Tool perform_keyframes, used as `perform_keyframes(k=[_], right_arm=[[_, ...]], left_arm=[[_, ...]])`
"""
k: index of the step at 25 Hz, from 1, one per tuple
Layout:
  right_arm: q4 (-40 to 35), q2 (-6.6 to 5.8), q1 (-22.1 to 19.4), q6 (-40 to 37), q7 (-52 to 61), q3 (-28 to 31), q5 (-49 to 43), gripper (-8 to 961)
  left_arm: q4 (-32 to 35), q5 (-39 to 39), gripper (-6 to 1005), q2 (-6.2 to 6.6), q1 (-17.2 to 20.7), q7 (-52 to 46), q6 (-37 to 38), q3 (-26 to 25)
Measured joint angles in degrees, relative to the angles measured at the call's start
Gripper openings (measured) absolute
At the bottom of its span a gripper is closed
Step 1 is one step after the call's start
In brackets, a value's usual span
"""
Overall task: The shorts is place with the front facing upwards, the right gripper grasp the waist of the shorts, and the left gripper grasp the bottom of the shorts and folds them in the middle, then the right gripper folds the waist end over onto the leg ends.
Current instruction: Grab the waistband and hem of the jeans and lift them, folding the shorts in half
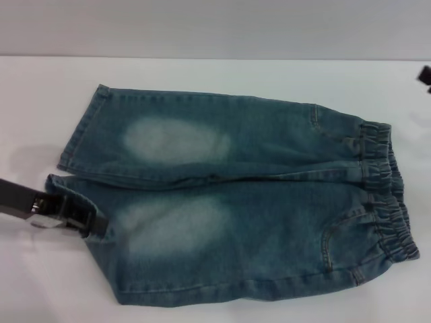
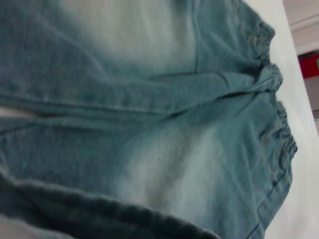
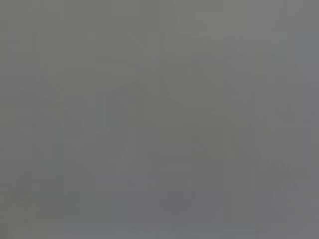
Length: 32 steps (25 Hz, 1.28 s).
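The robot's right gripper needs to close on the near corner of the shorts' waist (image 1: 411, 253), because the shorts should be folded in the middle.
The shorts (image 1: 236, 202) lie on the white table, front up, with a pale patch on each leg. The gathered waist (image 1: 387, 195) is at the right. The bottom of the shorts, the two straight leg ends (image 1: 79, 128), is at the left. My left gripper (image 1: 91, 223) reaches in from the left edge and holds up the hem of the nearer leg. The left wrist view looks along the shorts (image 2: 164, 124) toward the elastic waistband (image 2: 281, 129). A black piece of my right gripper (image 1: 425, 75) shows at the far right edge, away from the waist.
The white table (image 1: 215, 74) reaches to a grey wall behind. Bare table lies all around the shorts. In the left wrist view a red object (image 2: 310, 65) stands beyond the table's edge. The right wrist view shows only plain grey.
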Motion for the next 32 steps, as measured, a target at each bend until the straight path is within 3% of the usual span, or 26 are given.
perform_keyframes(k=[9,18,24,32], right_arm=[[-17.4,-3.47,5.0,-19.8,25.7,-1.1,-24.2,650],[-25.3,-5.05,9.7,-27.6,28.4,-1.3,-45.2,650],[-29.3,-4.90,10.6,-31.8,24.7,-6.8,-51.2,649],[-28.8,-3.95,10.5,-28.9,23.9,-12.6,-55.9,649]], left_arm=[[-0.5,-2.0,51,1.16,0.7,0.5,-2.2,-0.4],[-0.7,-1.7,55,1.62,1.0,0.5,-3.3,0.3],[-0.7,-1.7,57,1.57,1.1,0.5,-3.8,0.3],[-0.3,-2.1,61,1.30,1.3,0.5,-4.3,0.2]])
